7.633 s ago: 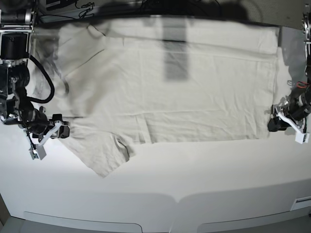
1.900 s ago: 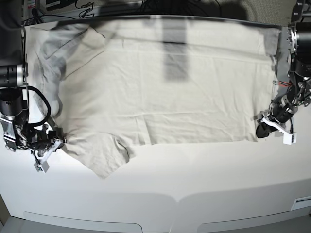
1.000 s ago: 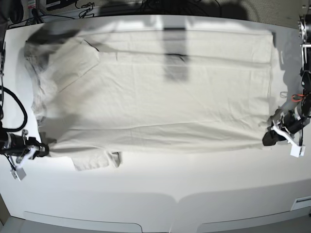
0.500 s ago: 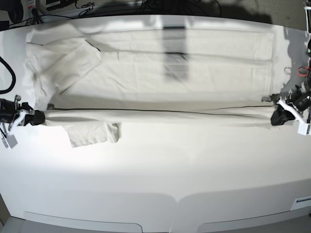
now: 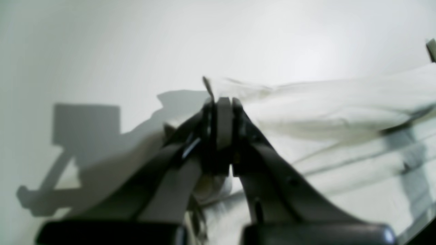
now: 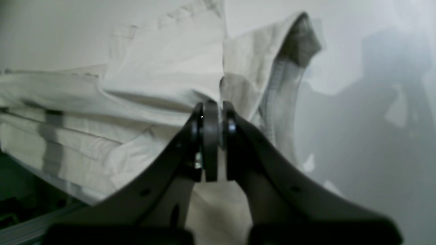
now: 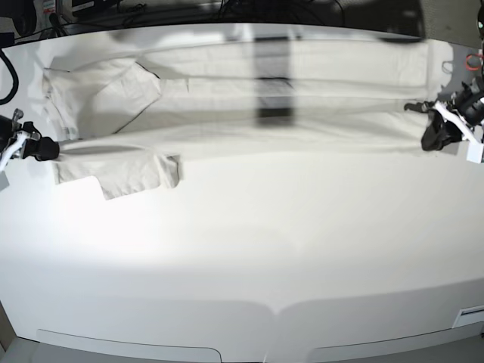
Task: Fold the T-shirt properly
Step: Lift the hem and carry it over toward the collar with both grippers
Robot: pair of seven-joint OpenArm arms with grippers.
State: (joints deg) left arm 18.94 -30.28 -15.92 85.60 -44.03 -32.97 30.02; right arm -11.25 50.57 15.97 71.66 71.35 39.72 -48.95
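Observation:
Next, the left gripper releases the T-shirt's lifted corner on the flat far part of the T-shirt [image 7: 417,82] [image 5: 216,214], near the T-shirt's side edge.
The off-white T-shirt [image 7: 302,113] lies stretched across the far half of the white table [image 7: 242,257]. Its near edge is lifted and held taut between both grippers. My left gripper [image 7: 432,136] is shut on the shirt's corner at the right. My right gripper [image 7: 47,148] is shut on the corner at the left, with a short sleeve [image 7: 121,174] hanging beside it. In the left wrist view the left gripper [image 5: 223,112] pinches the fabric [image 5: 323,105]. In the right wrist view the right gripper [image 6: 213,115] pinches bunched cloth [image 6: 163,75].
A dark shadow band [image 7: 274,91] crosses the shirt's middle. Cables and dark gear [image 7: 91,7] line the far edge of the table. The table's front rim [image 7: 272,318] runs along the bottom.
Both grippers have moved toward the far side with the shirt's near edge. The held fold line now sits farther back and the sleeve has followed.

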